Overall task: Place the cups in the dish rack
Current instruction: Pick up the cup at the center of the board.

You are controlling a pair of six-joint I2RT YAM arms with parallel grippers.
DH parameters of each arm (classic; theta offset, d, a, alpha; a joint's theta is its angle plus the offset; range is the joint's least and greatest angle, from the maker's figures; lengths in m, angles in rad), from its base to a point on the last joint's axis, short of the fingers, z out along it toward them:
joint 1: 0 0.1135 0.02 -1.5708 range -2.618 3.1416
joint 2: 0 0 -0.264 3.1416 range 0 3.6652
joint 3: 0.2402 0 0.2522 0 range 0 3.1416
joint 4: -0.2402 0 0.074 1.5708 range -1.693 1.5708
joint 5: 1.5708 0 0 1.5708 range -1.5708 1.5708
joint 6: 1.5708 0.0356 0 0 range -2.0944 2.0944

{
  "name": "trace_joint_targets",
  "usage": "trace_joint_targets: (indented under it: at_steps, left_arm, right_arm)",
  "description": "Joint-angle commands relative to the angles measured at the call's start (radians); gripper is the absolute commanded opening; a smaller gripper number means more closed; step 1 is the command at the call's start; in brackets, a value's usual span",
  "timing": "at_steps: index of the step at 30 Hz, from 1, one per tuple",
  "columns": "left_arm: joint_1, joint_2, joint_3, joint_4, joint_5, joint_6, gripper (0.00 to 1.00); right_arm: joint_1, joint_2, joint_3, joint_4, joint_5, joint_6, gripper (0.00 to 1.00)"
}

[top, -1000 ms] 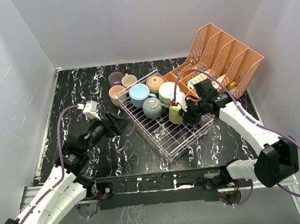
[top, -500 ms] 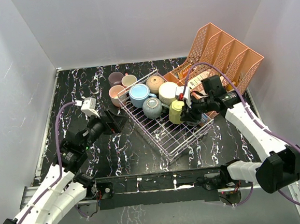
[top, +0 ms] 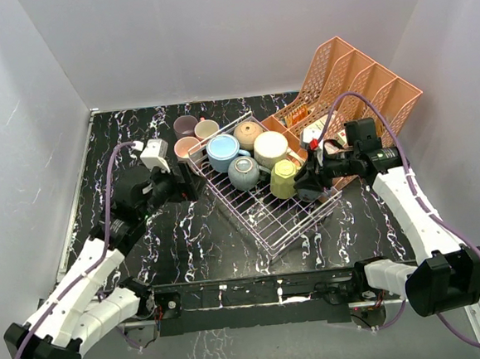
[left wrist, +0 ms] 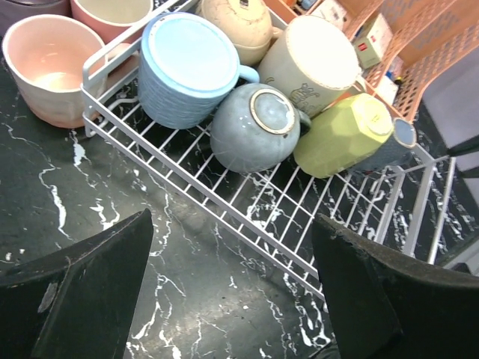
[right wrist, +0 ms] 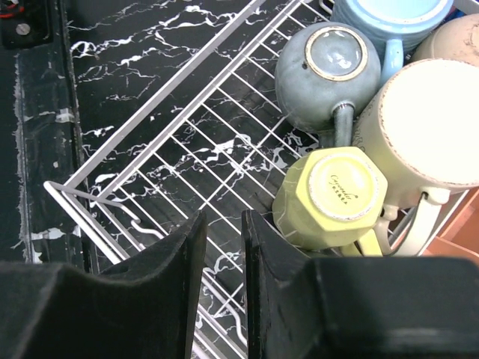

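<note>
The pink cup's rim (top: pixel 176 149) (left wrist: pixel 4 49), on the side facing away from the dish rack, will be gripped next by my left gripper once it gets there.
The wire dish rack (top: pixel 286 219) sits mid-table. In it lie light blue (top: pixel 223 152), grey-blue (top: pixel 244 173), cream (top: pixel 269 148), tan (top: pixel 247 133) and yellow (top: pixel 284 178) cups. Mauve (top: pixel 185 125), cream (top: pixel 207 128) and pink (top: pixel 187 148) cups stand on the table by its far left corner. My right gripper (top: pixel 305 184) is over the rack just right of the yellow cup (right wrist: pixel 333 198), empty, its jaws a narrow gap apart. My left gripper (top: pixel 192 180) is wide open and empty at the rack's left rim (left wrist: pixel 150 146), near the pink cup (left wrist: pixel 52 67).
A salmon-pink lattice file organiser (top: pixel 357 87) stands at the back right, against the rack's far side, with small items in it. The near half of the rack floor (right wrist: pixel 172 149) is bare wire. White walls close in the table.
My right gripper has let go of the yellow cup, which now lies on its side in the rack, and drawn back to the right. My left gripper has moved right and away, toward the rack.
</note>
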Motion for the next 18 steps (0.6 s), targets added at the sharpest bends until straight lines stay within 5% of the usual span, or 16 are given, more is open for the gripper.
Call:
trace_joint_targets:
  at_steps: [1, 18]
  left_arm:
    - [0.004, 0.064, 0.09, -0.064, -0.057, 0.107, 0.85]
    - [0.115, 0.48, 0.384, -0.144, -0.074, 0.292, 0.84]
  right_arm:
    - [-0.017, -0.034, -0.016, 0.036, -0.096, -0.021, 0.28]
    - [-0.201, -0.038, -0.128, 0.096, -0.302, -0.084, 0.29]
